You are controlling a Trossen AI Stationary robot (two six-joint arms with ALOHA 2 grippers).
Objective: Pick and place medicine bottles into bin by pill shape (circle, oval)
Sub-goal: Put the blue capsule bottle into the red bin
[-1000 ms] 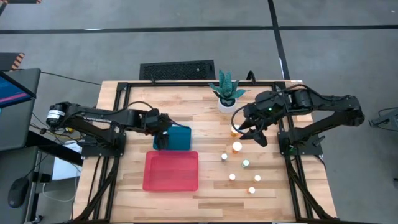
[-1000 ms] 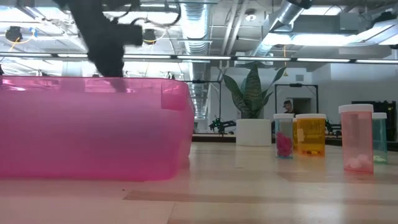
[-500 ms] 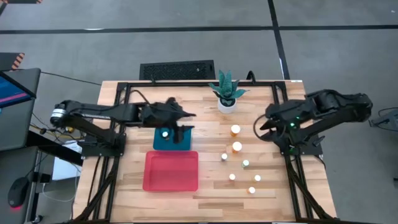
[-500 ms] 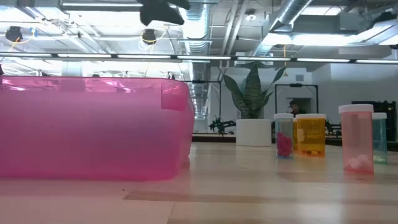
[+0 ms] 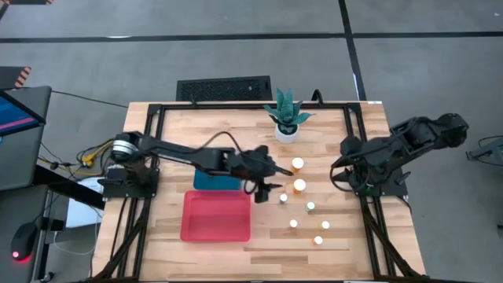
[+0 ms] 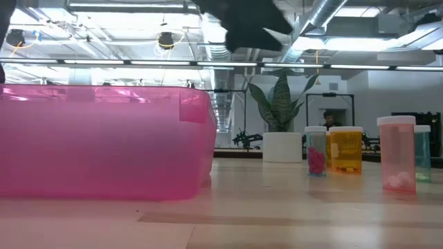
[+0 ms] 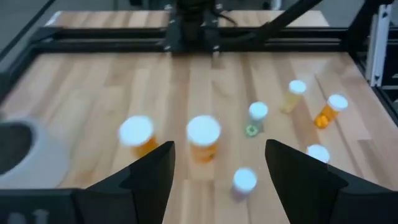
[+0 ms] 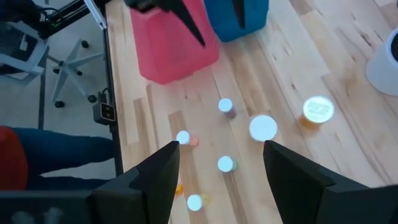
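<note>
Next, my left gripper closes on the white cap (image 5: 283,197) (image 7: 245,179) of the small medicine bottle that is nearest the pink bin, just in front of the amber bottles.
Several small medicine bottles (image 5: 299,186) with white caps stand upright on the wooden table's right half; some have amber bodies (image 7: 203,134). My left gripper (image 5: 275,179) reaches across from the left and hovers open above the bottles' left side (image 7: 217,152), with nothing between its fingers. It shows dark at the top of the low view (image 6: 242,21). My right gripper (image 5: 338,169) is drawn back at the table's right edge, raised and open (image 8: 221,155), looking down on the bottles (image 8: 263,127).
A pink bin (image 5: 216,216) sits near the front at mid-left, with a blue bin (image 5: 206,179) behind it, partly under my left arm. A white pot with a green plant (image 5: 287,124) stands at the back centre. Black frame rails run along the table's edges.
My left gripper has swung from above the blue bin toward the table's right, rising a little and tipping up, and now hovers beside the bottles. My right gripper has drawn back from the bottles toward the right edge. A white-capped bottle showed in the blue bin midway.
</note>
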